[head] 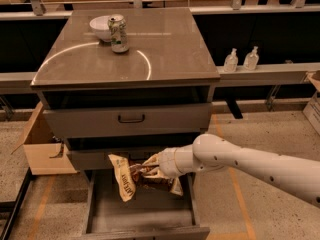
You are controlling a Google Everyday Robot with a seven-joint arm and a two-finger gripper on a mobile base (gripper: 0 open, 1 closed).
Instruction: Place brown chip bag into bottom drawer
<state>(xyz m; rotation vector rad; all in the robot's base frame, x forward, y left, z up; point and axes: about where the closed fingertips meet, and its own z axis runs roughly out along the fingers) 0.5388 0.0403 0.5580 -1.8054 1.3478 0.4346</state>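
Observation:
I have the brown chip bag to place with my gripper. Next, I set it down on the middle of the bottom drawer's grey bottom (143, 210).
The brown chip bag (131, 179) is crinkled, dark brown with a tan-yellow lettered end pointing left and down. My gripper (152, 170) is shut on its middle and holds it just above the open bottom drawer (140, 211), over the drawer's back part. The white arm (250, 161) reaches in from the right. The drawer is a wide grey tray pulled out toward the camera, and its floor shows bare grey below the bag.
The two upper drawers (131, 119) are closed. A green-white can (118, 33) and a white bowl (101, 28) stand on the cabinet top. A cardboard box (42, 146) sits at the cabinet's left. Two bottles (242, 59) stand on a ledge at right.

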